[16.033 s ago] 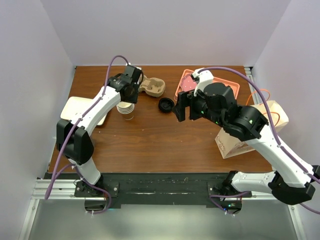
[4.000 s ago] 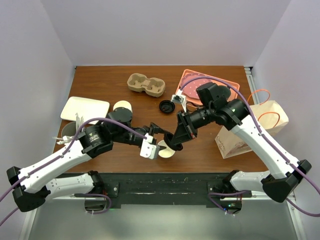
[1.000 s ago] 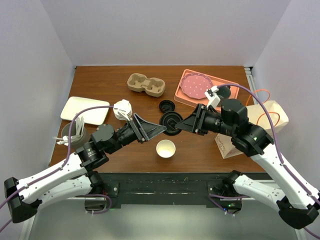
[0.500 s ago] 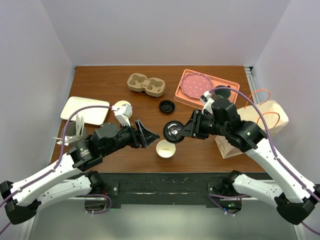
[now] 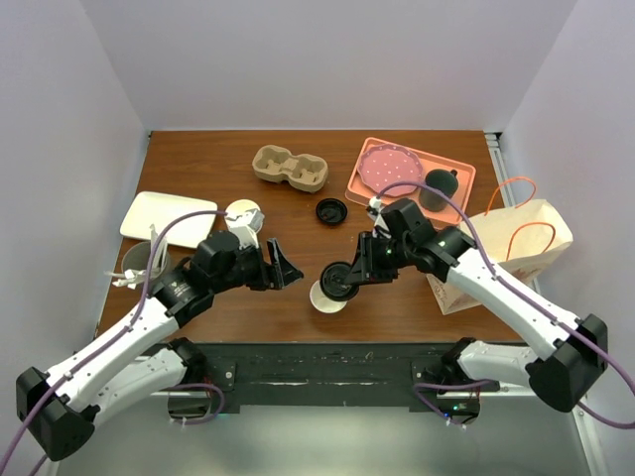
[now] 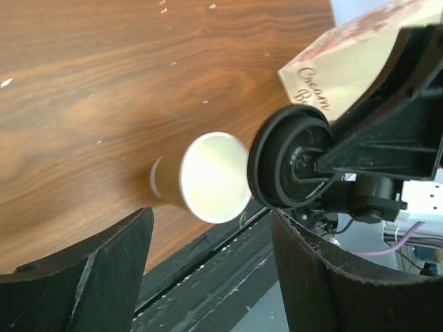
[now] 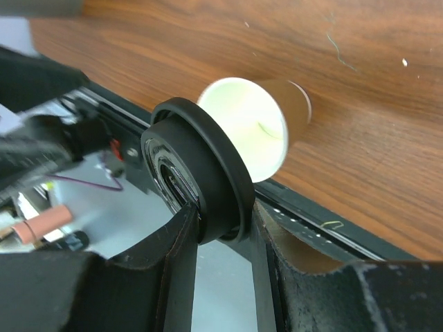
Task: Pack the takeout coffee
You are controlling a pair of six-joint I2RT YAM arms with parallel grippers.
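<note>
The black lid, now held roughly level by its edge, will go down on the open rim of the takeout coffee cup point(image 5: 328, 295) point(image 7: 243, 129) from my right gripper.
The takeout coffee cup point(image 5: 321, 298), pale tan and lidless, stands upright near the table's front edge; it also shows in the left wrist view point(image 6: 208, 176) and the right wrist view point(image 7: 266, 124). My right gripper point(image 5: 351, 275) point(image 7: 223, 211) is shut on its black lid point(image 5: 341, 281) point(image 6: 294, 166) point(image 7: 201, 173). The lid is held roughly level by its edge at the cup's right rim; whether it touches the rim I cannot tell. My left gripper point(image 5: 285, 269) point(image 6: 211, 218) stands open and empty just left of the cup.
A brown pulp carrier point(image 5: 290, 169) and a second black lid point(image 5: 331, 210) lie farther back. A stack of white cups point(image 5: 242, 214) and a white tray point(image 5: 167, 218) are at the left. At the right are a pink tray point(image 5: 458, 171) and a paper bag point(image 5: 496, 253).
My right gripper has brought the lid forward from mid-table down to the cup's rim. My left gripper has drawn back a little to the left, still open.
</note>
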